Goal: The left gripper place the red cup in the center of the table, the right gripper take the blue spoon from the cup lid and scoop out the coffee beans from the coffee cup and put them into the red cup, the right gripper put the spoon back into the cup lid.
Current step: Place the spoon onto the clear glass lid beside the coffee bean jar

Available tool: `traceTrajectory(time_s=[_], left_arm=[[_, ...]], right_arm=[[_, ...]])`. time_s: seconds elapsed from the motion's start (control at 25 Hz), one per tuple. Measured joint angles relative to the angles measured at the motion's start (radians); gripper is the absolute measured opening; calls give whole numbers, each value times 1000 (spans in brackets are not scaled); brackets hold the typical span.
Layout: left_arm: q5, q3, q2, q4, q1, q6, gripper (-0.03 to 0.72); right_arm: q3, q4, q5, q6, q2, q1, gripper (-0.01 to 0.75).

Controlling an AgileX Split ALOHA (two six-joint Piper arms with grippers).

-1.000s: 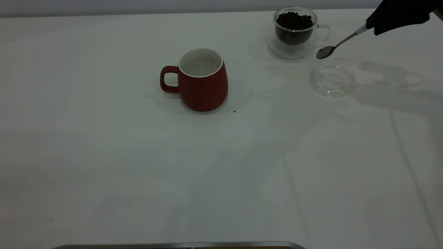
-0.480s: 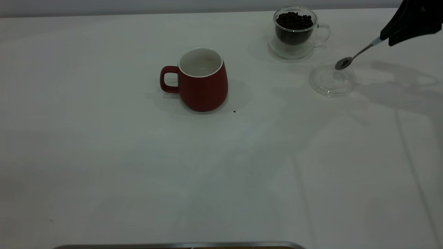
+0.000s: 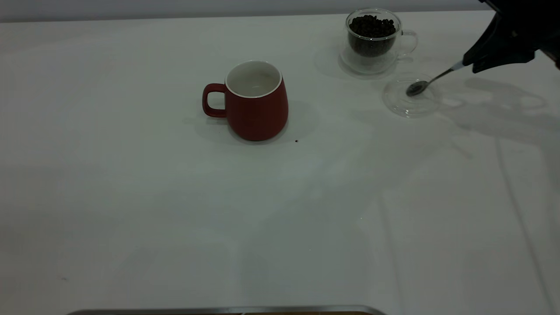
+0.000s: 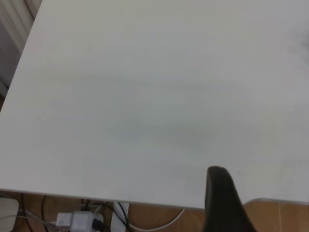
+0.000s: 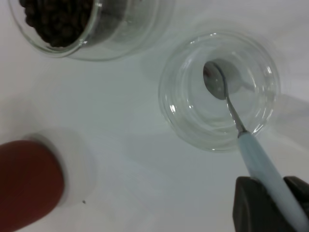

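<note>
Next, my right gripper sets the blue spoon down. It will go in the clear cup lid (image 3: 409,86) (image 5: 208,75) beside the coffee cup.
The red cup (image 3: 256,105) stands upright mid-table, handle to the left; its inside looks white, and it also shows in the right wrist view (image 5: 26,181). The coffee cup (image 3: 372,41) with coffee beans (image 3: 372,25) stands at the far right. The clear cup lid (image 3: 396,103) lies just in front of it. My right gripper (image 3: 470,65) is shut on the blue spoon's handle (image 5: 258,154). The spoon's silver bowl (image 3: 415,87) rests inside the lid (image 5: 193,111). My left gripper is out of the exterior view; one black finger (image 4: 219,193) shows over the table's edge.
A small dark speck (image 3: 296,141) lies on the white table (image 3: 175,210) just right of the red cup. A metal edge (image 3: 227,310) runs along the near side. Cables and a power strip (image 4: 79,220) lie on the floor beyond the table edge.
My right gripper swung right from beside the coffee cup, then came down and back left, setting the spoon's bowl into the lid. The lid shifted slightly left.
</note>
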Motion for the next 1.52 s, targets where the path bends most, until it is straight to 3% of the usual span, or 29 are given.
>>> traceTrajectory(time_s=[0.32,1.0,1.52], left_arm=[[0,0,0,0,0,0,482],[0,0,0,0,0,-1,480],[0,0,0,0,0,0,480]], right_arm=[[0,197,15,-193,59,-1,114],[-1,369,109,-409,137,-1,114],[-1,381,109,-436,139,-1,114]])
